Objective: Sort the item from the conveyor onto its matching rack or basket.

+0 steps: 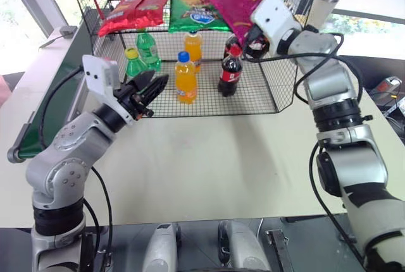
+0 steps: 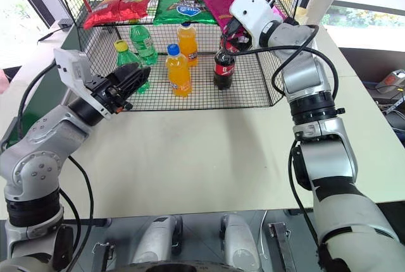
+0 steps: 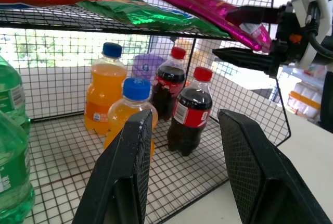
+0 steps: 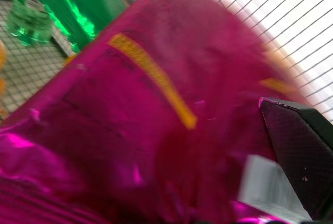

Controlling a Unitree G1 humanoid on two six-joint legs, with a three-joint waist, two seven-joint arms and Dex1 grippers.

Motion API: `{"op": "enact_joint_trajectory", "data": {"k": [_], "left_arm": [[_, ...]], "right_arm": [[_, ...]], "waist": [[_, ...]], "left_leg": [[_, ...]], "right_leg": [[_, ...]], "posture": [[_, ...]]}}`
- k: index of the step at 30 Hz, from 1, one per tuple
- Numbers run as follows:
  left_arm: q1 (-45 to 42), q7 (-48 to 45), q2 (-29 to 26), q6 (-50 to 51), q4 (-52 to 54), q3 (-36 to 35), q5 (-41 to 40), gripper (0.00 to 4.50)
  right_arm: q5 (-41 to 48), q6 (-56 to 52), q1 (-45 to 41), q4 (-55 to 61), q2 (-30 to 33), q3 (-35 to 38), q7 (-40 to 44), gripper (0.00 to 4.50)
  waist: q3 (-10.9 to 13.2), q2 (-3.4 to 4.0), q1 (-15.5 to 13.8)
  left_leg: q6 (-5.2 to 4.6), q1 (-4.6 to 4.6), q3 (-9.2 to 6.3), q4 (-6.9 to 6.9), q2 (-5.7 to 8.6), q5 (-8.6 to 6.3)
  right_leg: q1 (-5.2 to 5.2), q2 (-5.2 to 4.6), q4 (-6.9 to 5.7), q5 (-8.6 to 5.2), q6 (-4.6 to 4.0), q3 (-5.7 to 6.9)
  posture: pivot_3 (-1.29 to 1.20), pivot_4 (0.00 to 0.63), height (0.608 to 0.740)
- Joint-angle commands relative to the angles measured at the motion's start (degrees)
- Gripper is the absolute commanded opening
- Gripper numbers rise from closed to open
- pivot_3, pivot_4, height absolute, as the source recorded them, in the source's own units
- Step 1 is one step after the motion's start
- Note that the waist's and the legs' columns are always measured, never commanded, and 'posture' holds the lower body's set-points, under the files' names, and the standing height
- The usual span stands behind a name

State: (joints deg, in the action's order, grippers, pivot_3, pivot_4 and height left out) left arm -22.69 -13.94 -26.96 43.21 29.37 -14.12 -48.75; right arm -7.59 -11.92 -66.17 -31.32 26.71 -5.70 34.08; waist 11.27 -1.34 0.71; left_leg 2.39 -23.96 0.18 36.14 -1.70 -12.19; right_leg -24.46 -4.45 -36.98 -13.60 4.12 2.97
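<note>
The magenta-pink bag lies at a slant over the edge of the green chip bag, so the robot's right gripper should grab the overhanging end (image 1: 240, 30), lift it off and put it down alongside.
The item, a magenta-pink foil bag (image 1: 237, 0) with yellow print, lies on the upper shelf of the black wire rack (image 1: 266, 88), at its right end. Its near end sticks out past the shelf edge. My right gripper (image 1: 250, 38) is at that overhanging end; in the left wrist view its fingers (image 3: 244, 57) stand apart above and below the bag's end (image 3: 255, 34). My left gripper (image 1: 158, 85) hovers open and empty in front of the rack's lower left. The dark green conveyor (image 1: 54, 88) runs along the left, with nothing visible on it.
Red chip bags (image 1: 130, 9) and a green chip bag (image 1: 193, 9) share the upper shelf. Green (image 1: 144, 47), orange (image 1: 185, 77) and cola (image 1: 230, 71) bottles stand on the rack floor. A tumbler (image 1: 323, 6) stands behind the rack's right side. The pale table (image 1: 209, 158) lies in front.
</note>
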Motion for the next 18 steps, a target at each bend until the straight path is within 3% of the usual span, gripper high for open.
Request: {"op": "enact_joint_trajectory", "data": {"k": [1,4,7,18], "left_arm": [[-0.3,0.3,0.2,-1.5,1.4,-0.3,0.7,2.07],[0.2,0.6,0.4,-1.6,1.6,-0.2,1.5,2.07],[0.5,0.8,0.6,-1.5,1.9,-0.3,1.7,2.07],[0.8,0.9,0.4,-1.1,2.2,-0.9,1.7,2.07]], "right_arm": [[2.3,-0.5,-4.4,-1.3,0.0,2.4,0.4,2.63],[3.4,-0.9,-6.8,-3.8,-0.5,3.4,-0.8,1.07],[3.7,-1.0,-8.2,-5.0,-0.9,4.2,-2.7,0.26],[5.1,-9.5,-3.8,6.7,0.7,5.9,-1.5,0.24]], "waist": [[0.0,0.00,-0.1],[0.0,0.01,0.0],[0.0,-0.01,0.1],[0.0,-0.02,-0.1]], "left_leg": [[0.00,-0.01,0.00,0.01,0.00,0.00],[0.00,-0.01,-0.01,0.01,0.00,0.00],[0.01,0.00,-0.01,0.07,-0.01,0.01],[0.02,-0.03,-0.03,0.12,-0.03,0.03]], "right_leg": [[0.00,0.00,0.00,0.00,0.00,0.00],[0.00,0.00,0.01,0.00,0.00,0.01],[0.00,0.01,-0.02,0.04,-0.04,0.01],[0.00,0.04,-0.02,0.09,-0.13,0.02]], "posture": [[0.00,0.150,0.740],[0.00,0.150,0.740],[0.00,0.150,0.740],[0.00,0.150,0.740]]}}
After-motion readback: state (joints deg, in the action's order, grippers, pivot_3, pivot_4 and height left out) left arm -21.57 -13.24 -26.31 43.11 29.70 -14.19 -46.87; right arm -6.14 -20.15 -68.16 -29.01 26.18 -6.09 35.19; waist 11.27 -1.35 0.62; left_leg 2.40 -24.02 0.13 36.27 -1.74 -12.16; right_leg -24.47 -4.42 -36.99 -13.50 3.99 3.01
